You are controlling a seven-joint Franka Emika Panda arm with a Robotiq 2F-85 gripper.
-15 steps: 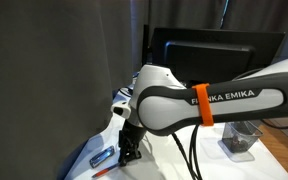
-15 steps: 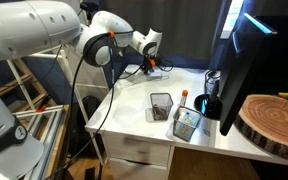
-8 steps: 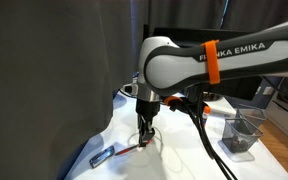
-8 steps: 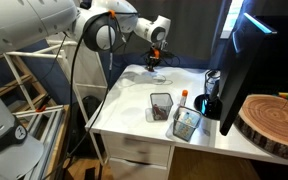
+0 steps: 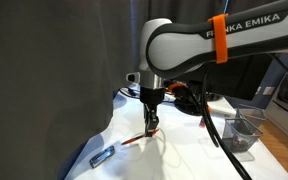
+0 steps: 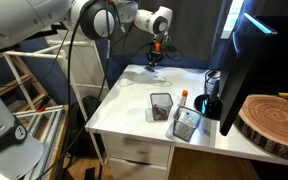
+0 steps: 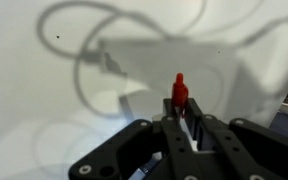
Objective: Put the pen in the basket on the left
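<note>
I need to use my gripper to set the slim red-orange pen, now held above the white table, down inside the nearer grey mesh basket [image 5: 244, 135] by the table's white edge.
My gripper [image 5: 151, 124] is shut on the slim red-orange pen [image 5: 134, 140] and holds it above the white table [image 5: 174, 160]. The pen hangs slanted down from the fingers. In the wrist view its red end [image 7: 180, 90] sticks out between the closed fingers [image 7: 192, 122]. In an exterior view the gripper [image 6: 154, 61] hovers over the table's far side. The grey mesh basket [image 6: 161, 106] stands near the table's white edge, apart from the gripper. A mesh cup [image 5: 242, 135] also shows at the edge of an exterior view.
A stubby blue-grey object [image 5: 102, 155] lies on the table near the dark curtain. A second mesh cup [image 6: 187, 124] stands beside a white marker with an orange end. A monitor [image 6: 239, 60], a wooden slab [image 6: 274, 120] and black cables [image 5: 189, 100] stand nearby.
The gripper has risen from the table with the pen in it, and the arm has swung upward. The blue-grey object stays where it lay.
</note>
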